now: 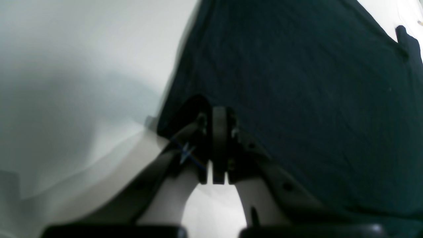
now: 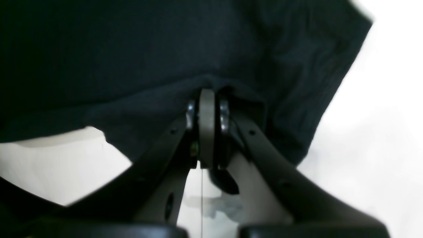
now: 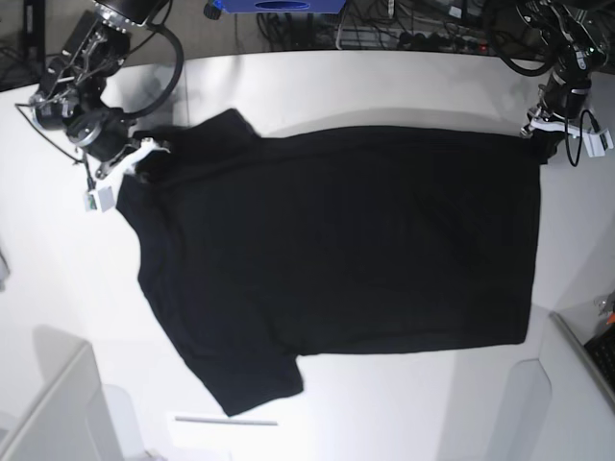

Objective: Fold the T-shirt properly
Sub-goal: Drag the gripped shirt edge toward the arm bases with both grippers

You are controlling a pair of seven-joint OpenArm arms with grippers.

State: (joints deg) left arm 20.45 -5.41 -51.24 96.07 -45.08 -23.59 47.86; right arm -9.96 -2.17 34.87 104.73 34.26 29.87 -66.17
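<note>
Next, my right gripper releases the near shoulder of the T-shirt onto the T-shirt's body, just inside the middle of the T-shirt's sleeve-end edge [image 3: 159,247].
The black T-shirt [image 3: 336,250] is held up off the white table [image 3: 384,86] by its far side, with its sleeves at the left and its hem at the right. Only plain black shows; no print is visible. My left gripper [image 3: 540,132] is at the far right corner of the hem and is shut on the cloth's edge; the left wrist view shows the gripper [image 1: 218,110] pinching the T-shirt [image 1: 297,82]. My right gripper [image 3: 144,157] is at the far left shoulder, shut on a fold of the cloth; the right wrist view shows the gripper [image 2: 207,92] gripping the T-shirt [image 2: 132,49].
Cables and a blue box [image 3: 279,5] lie beyond the table's far edge. Grey panels stand at the front left corner [image 3: 53,413] and the front right corner [image 3: 567,384]. A thin white strip [image 3: 226,420] lies near the front edge, below the lower sleeve.
</note>
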